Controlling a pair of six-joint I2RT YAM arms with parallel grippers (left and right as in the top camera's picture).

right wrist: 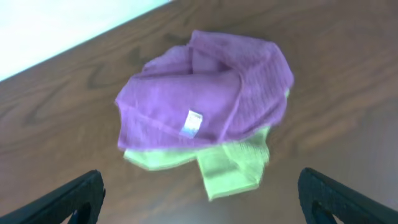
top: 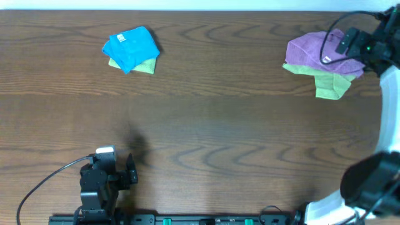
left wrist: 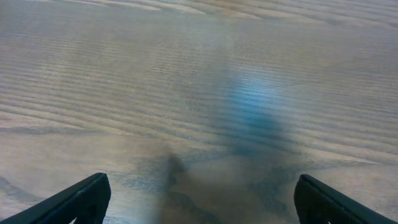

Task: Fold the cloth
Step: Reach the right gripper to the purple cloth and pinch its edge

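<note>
Next, I move my right gripper to the raised fold [top: 339,61] [right wrist: 229,117] beside the white tag of the purple cloth and close it there.
The cloth [top: 315,50] is a lilac-purple towel, crumpled in a heap at the far right of the table, lying on top of a lime-green cloth [top: 330,84]. In the right wrist view the cloth [right wrist: 205,87] shows a small white tag [right wrist: 192,123] on its near side. My right gripper [top: 344,42] hovers over the cloth's right part, open with nothing between its fingers [right wrist: 200,183]. My left gripper [top: 129,170] rests near the front left edge, far from the cloth. It is open over bare wood [left wrist: 202,186].
A bright blue cloth [top: 131,45] with a white tag lies on another lime-green cloth [top: 145,65] at the far left. The lime-green cloth [right wrist: 231,167] under the purple one sticks out toward the gripper. The table's back edge runs just behind both piles.
</note>
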